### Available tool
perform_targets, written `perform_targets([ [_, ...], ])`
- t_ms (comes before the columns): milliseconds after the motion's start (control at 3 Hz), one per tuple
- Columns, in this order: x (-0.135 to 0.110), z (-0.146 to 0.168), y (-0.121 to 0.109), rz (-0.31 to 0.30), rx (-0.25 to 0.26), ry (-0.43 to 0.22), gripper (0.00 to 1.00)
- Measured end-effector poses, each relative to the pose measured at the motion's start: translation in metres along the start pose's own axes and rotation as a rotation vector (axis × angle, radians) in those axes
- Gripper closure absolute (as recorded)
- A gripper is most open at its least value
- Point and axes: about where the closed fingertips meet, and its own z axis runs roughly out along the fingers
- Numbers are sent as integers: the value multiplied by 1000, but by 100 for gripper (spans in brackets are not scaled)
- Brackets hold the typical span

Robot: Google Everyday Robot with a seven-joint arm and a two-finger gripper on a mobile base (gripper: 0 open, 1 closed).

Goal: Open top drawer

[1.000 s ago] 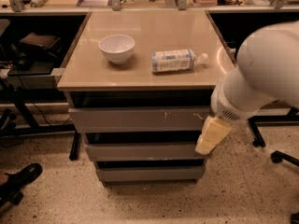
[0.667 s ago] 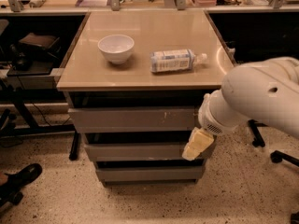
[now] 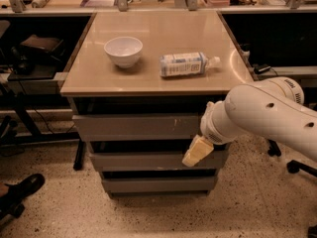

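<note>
The top drawer's upper edge [image 3: 198, 117], below the plastic bottle's end with the cap, is the next place my gripper should go up to and close on.
The top drawer [image 3: 133, 126] is the widest grey drawer, just under the beige tabletop, with small pale scratches right of centre. Its flat front stands closed, level with the cabinet. Two narrower grey drawers [image 3: 143, 160] sit below it. My gripper [image 3: 197, 151] with pale yellowish fingers hangs at the end of the white arm [image 3: 262, 118], in front of the right end of the middle drawer, just below the top drawer's right end.
A white bowl [image 3: 123, 51] and a plastic bottle [image 3: 184, 64] lying on its side rest on the tabletop [image 3: 153, 83]. Dark desks stand left and right. A black shoe [image 3: 22, 188] is on the speckled floor at lower left. Chair castors [image 3: 292, 165] are at the right.
My arm and gripper have moved left and slightly down, from beside the cabinet's right edge to in front of the drawers' right end. The drawers have not moved.
</note>
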Motion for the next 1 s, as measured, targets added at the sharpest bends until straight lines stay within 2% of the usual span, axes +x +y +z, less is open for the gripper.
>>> perform_targets([
  [333,1,9,-1,3,28,24,0],
  [667,-1,48,4,-33,78,47,0],
  [1000,-7,72,-10,-70,173,69,0],
])
